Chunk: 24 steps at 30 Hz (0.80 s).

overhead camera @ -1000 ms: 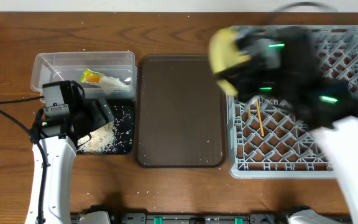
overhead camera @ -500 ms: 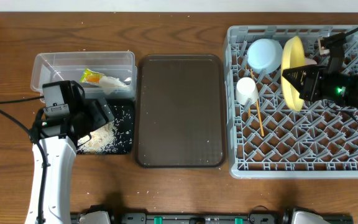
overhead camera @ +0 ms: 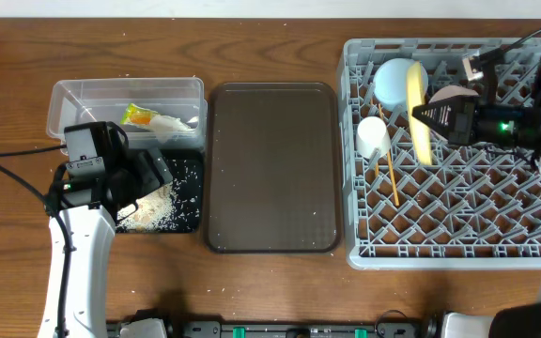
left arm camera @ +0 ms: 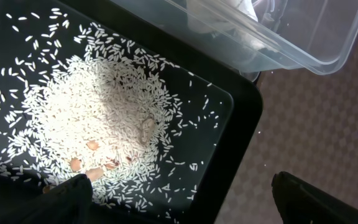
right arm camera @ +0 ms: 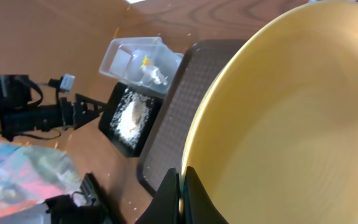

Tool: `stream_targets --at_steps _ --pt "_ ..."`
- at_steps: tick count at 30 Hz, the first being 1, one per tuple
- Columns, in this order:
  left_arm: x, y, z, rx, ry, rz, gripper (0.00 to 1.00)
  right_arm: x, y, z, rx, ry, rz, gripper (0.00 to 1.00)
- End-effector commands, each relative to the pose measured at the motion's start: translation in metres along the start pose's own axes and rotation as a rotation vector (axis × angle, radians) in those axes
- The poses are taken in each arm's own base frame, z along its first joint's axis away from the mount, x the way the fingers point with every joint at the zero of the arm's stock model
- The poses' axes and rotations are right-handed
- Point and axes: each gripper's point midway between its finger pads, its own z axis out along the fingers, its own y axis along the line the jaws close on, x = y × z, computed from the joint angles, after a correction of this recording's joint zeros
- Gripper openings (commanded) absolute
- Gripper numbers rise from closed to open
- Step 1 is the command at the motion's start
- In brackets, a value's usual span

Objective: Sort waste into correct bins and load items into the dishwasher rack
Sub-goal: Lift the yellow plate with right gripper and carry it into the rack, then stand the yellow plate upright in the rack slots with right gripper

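I will release the yellow plate from my right gripper on edge between the white cup and the pink bowl (overhead camera: 411,134).
My right gripper (overhead camera: 428,119) (right arm camera: 182,186) is shut on the rim of the yellow plate (overhead camera: 424,148) (right arm camera: 291,124), which is held on edge above the pegs of the grey dishwasher rack (overhead camera: 440,239). A light blue bowl (overhead camera: 393,80), a pink bowl (overhead camera: 452,95), a white cup (overhead camera: 374,138) and a chopstick (overhead camera: 390,178) are in the rack. My left gripper (overhead camera: 148,183) (left arm camera: 182,193) hangs open over the black tray (overhead camera: 190,178) (left arm camera: 241,124) of rice grains (overhead camera: 153,207) (left arm camera: 98,118). The clear tub (overhead camera: 73,103) (left arm camera: 303,37) holds the snack wrapper (overhead camera: 139,115) and the white wrapper (overhead camera: 172,125).
A large dark brown serving tray (overhead camera: 270,169) (left arm camera: 334,124) lies between the bins and the rack. The rack's front half holds mostly bare pegs, with the near end of the chopstick reaching into it. A cable (overhead camera: 12,169) trails over the table left of my left arm.
My right arm has swung the yellow plate from above the rack's back left to the right, still above the rack, and turned it on edge. The left arm has not moved.
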Motion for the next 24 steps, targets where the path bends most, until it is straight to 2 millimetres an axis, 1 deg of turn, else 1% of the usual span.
stream_targets --at_steps 1,12,15,20,24 --pt "-0.007 -0.001 -0.004 -0.002 -0.018 -0.002 0.95 0.001 -0.001 0.004 -0.068 0.002 -0.028 0.01" --pt "-0.007 -0.001 -0.004 -0.002 -0.018 -0.003 0.95 0.011 -0.026 0.019 -0.068 0.056 -0.019 0.01" --pt "-0.007 -0.001 -0.004 -0.002 -0.018 -0.002 0.95 0.017 -0.038 0.023 -0.033 0.081 -0.001 0.01" --pt "-0.007 -0.001 -0.004 -0.002 -0.018 -0.003 0.95 0.027 -0.048 0.029 -0.031 0.099 0.023 0.01" --pt "-0.007 -0.001 -0.004 -0.002 -0.019 -0.002 0.95 0.035 -0.061 0.032 0.017 0.119 0.026 0.01"
